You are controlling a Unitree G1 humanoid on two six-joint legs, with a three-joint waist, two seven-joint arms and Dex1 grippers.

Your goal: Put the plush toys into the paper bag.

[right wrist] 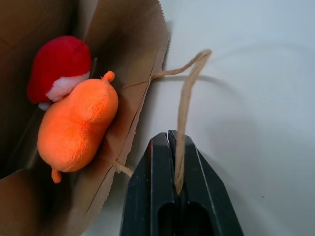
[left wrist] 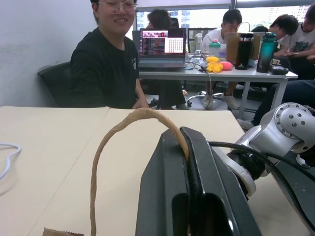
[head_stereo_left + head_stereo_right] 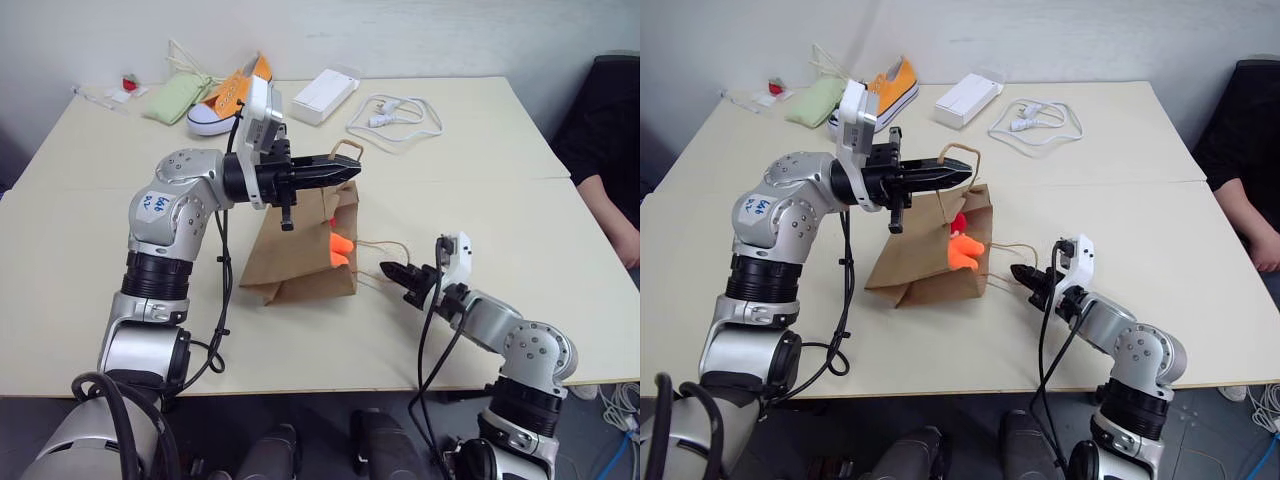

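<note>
I should use my left gripper to set free the brown paper bag upright on the tabletop [image 3: 350, 273] with the orange plush toy inside it.
The brown paper bag [image 3: 300, 260] lies on its side on the table, its mouth facing my right gripper. My left gripper [image 3: 350, 168] is shut on the bag's upper cord handle [image 2: 123, 128] and holds that edge lifted. Low near the table, my right gripper [image 1: 170, 135] is shut on the lower cord handle [image 1: 184, 113], just outside the mouth. Both plush toys lie inside the mouth: the orange one [image 1: 76, 125] at the front, the red one with a white underside [image 1: 59, 64] touching it, deeper in.
An orange sneaker [image 3: 235, 95], a pale green pouch [image 3: 175, 97], a white box [image 3: 325, 93] and a coiled white cable [image 3: 395, 115] lie along the table's far side. A person in black [image 3: 605, 150] sits at the right edge. Bare tabletop [image 3: 520, 230] lies right of the bag.
</note>
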